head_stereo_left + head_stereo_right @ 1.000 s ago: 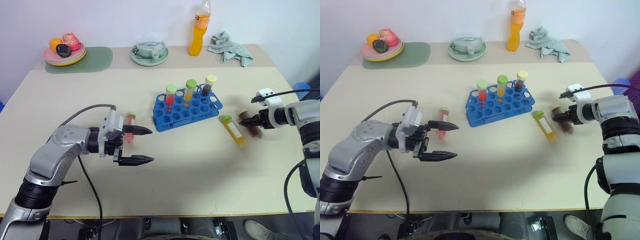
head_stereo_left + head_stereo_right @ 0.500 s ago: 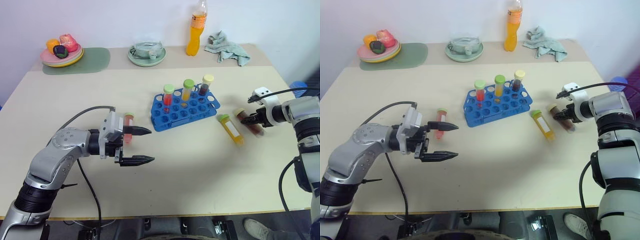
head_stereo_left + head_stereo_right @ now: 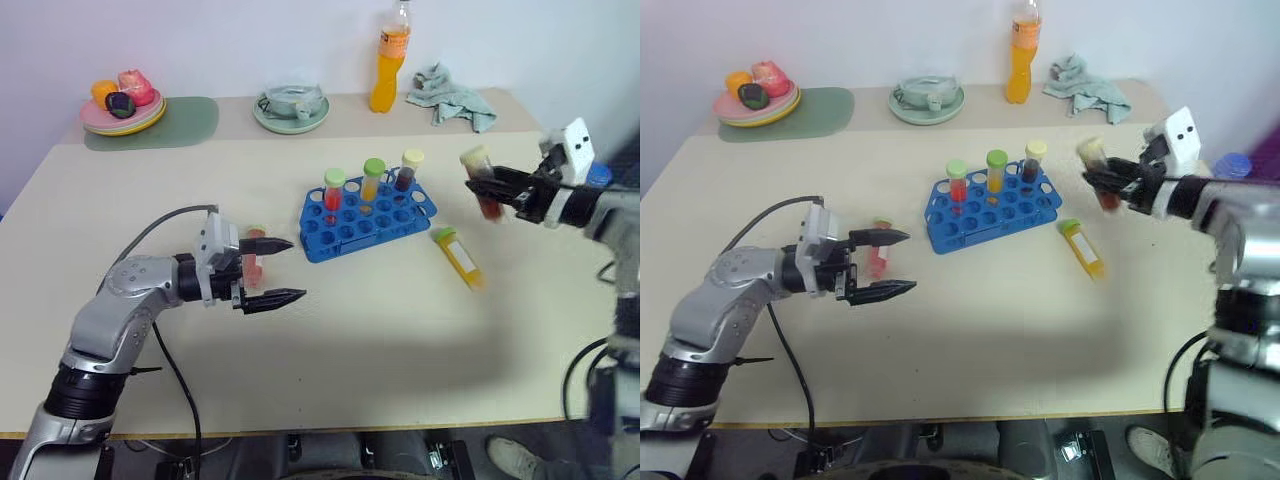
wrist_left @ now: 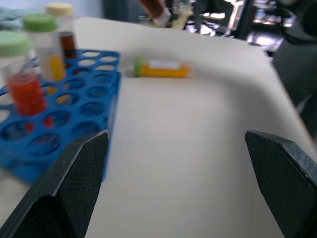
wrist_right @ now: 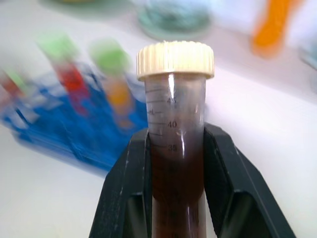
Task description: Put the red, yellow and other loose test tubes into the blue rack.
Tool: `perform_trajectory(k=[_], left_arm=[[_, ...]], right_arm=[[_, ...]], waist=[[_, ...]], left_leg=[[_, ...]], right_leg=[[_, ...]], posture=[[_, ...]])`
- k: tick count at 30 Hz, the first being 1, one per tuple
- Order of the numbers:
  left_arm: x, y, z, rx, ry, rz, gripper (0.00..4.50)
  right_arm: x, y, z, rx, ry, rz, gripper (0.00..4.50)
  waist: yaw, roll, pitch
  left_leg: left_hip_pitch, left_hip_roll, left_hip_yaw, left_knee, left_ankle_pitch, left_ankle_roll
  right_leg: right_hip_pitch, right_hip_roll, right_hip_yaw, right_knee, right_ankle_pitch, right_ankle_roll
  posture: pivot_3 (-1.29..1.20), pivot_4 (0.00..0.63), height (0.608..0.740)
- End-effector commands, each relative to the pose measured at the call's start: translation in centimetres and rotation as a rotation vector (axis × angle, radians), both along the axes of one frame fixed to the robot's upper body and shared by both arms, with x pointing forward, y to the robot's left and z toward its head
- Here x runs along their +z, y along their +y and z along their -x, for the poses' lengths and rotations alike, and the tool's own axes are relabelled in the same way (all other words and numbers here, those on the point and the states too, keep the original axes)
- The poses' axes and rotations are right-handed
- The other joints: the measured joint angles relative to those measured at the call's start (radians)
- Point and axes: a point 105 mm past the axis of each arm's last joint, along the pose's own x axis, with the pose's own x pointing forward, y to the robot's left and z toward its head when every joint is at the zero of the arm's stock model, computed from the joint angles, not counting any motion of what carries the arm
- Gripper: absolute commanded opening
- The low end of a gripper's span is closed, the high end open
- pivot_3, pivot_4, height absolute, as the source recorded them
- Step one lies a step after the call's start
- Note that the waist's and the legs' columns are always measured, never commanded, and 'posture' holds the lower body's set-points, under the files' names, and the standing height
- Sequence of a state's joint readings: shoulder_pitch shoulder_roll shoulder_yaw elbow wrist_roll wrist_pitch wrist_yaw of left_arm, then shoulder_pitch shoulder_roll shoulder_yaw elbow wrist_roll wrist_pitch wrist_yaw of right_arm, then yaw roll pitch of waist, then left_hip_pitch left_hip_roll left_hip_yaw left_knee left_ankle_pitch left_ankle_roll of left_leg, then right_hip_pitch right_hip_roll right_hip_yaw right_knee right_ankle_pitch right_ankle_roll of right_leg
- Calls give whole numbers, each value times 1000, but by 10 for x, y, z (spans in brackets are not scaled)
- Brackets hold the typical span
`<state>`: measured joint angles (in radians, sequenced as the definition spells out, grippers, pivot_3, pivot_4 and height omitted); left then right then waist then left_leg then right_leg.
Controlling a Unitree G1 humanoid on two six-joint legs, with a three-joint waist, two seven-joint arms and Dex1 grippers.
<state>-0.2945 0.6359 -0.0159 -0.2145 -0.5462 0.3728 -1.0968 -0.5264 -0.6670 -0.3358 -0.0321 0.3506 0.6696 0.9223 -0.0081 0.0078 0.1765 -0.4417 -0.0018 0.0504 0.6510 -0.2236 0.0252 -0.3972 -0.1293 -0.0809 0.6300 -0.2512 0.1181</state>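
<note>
I will use my right gripper to place the brown test tube in the blue rack's corner hole (image 3: 421, 209) nearest the lying yellow tube.
The blue rack (image 3: 368, 212) stands mid-table with three capped tubes upright in its back row. My right gripper (image 3: 487, 187) is shut on a dark brown test tube (image 5: 176, 124) with a cream cap and holds it in the air to the right of the rack. A yellow test tube (image 3: 460, 257) with a green cap lies on the table below it. A red test tube (image 3: 252, 266) lies left of the rack, close by my left gripper (image 3: 293, 269). That gripper is open and points toward the rack. The red tube does not lie between its fingers.
Along the back edge are an orange-drink bottle (image 3: 390, 62), a crumpled green cloth (image 3: 450, 95), a green plate with a bowl (image 3: 291, 108) and a plate of fruit (image 3: 125, 105) on a green mat. The table's near half is bare.
My right gripper has lifted the brown tube off the table and carried it up and left toward the rack. The left gripper has edged slightly forward and stays open.
</note>
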Motion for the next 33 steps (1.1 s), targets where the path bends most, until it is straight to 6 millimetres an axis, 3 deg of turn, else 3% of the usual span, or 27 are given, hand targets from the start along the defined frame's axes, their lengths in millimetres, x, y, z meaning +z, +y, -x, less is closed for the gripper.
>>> perform_trajectory(k=[1,4,9,18,26,33], left_arm=[[13,1,-9,27,-83,10,4500],[13,5,-20,72,-88,31,4500],[14,-2,-25,94,-102,49,4500],[19,3,-22,130,-117,53,4500],[19,8,-17,156,-115,49,4500],[16,8,-16,166,-107,52,4500]], right_arm=[[15,13,7,-56,-237,-103,925],[-5,25,-3,-155,-397,-130,925],[-32,28,-25,-288,-482,-211,925],[-44,33,-48,-344,-490,-297,925],[-53,55,-49,-258,-473,-297,925],[-61,58,-51,-262,-448,-307,925]], waist=[[8,-1,0],[12,-1,0],[12,0,0],[-9,0,0],[-8,0,0],[-9,0,0]], left_leg=[[0,0,0,1,0,0],[0,0,0,0,0,0],[0,-1,0,0,1,-1],[0,0,-1,-1,3,-4],[1,1,-1,-1,2,-3],[1,1,-1,-2,2,-3]], right_leg=[[0,0,0,0,0,0],[0,0,1,0,0,0],[-1,1,1,0,0,0],[-1,2,1,1,0,0],[-1,3,2,1,0,-1],[0,3,2,1,0,-1]], posture=[[0,150,740],[0,150,740],[0,150,740],[0,150,740],[0,150,740],[0,150,740]])
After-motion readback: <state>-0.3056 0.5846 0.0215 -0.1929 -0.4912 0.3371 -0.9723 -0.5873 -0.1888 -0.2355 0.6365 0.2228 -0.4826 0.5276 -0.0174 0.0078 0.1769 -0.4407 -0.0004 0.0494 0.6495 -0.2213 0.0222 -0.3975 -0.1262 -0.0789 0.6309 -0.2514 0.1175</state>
